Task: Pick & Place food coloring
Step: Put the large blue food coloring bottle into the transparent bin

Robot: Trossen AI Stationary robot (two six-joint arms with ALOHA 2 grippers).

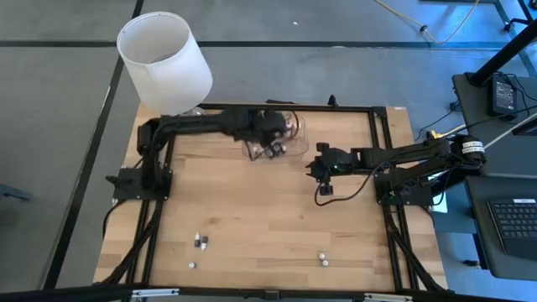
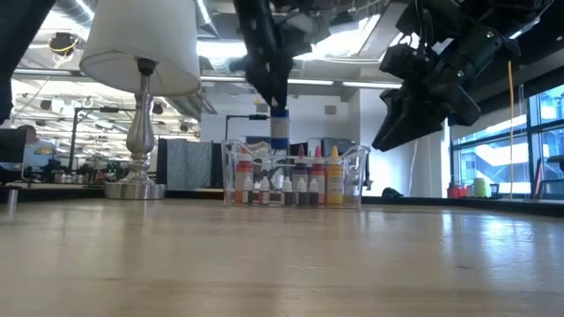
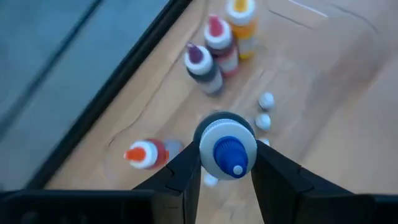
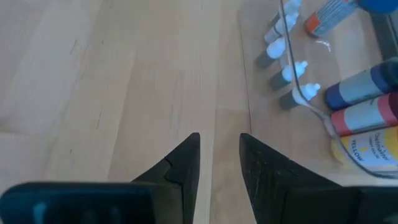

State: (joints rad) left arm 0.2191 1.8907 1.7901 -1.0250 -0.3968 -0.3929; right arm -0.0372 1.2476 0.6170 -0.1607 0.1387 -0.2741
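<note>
The robot's left gripper needs to release the blue bottle in the tray [image 1: 267, 131] [image 3: 193, 118], between the purple bottle and the orange bottle.
My left gripper [image 1: 270, 141] hangs over the shallow clear plastic tray [image 1: 295, 127] at the table's far middle and is shut on a blue food coloring bottle [image 3: 227, 149] with a white collar and a blue tip. Standing in the tray are purple [image 3: 203, 67], red [image 3: 219, 42] and yellow-orange [image 3: 241, 26] bottles, an orange one [image 3: 147, 154] and tiny whitish ones [image 3: 266, 99]. In the low view the held bottle [image 2: 278, 130] hangs above the row in the tray [image 2: 357, 167]. My right gripper [image 1: 314, 168] is open and empty, above bare table just right of the tray. My left gripper pinches the blue bottle between its two fingers [image 3: 180, 171], on opposite sides of its body just under the white collar [image 3: 205, 144]. The fingers come from above, pointing down. The bottle stands upright, tip up, lifted clear of the tray floor, its lower end near rim height.
A white-shaded lamp [image 1: 164, 60] with a metal stem [image 2: 141, 132] stands at the table's far left corner. Several tiny whitish bottles lie loose near the table's near edge [image 1: 201, 242] [image 1: 323, 261]. A black frame [image 1: 382, 134] borders the wooden table.
</note>
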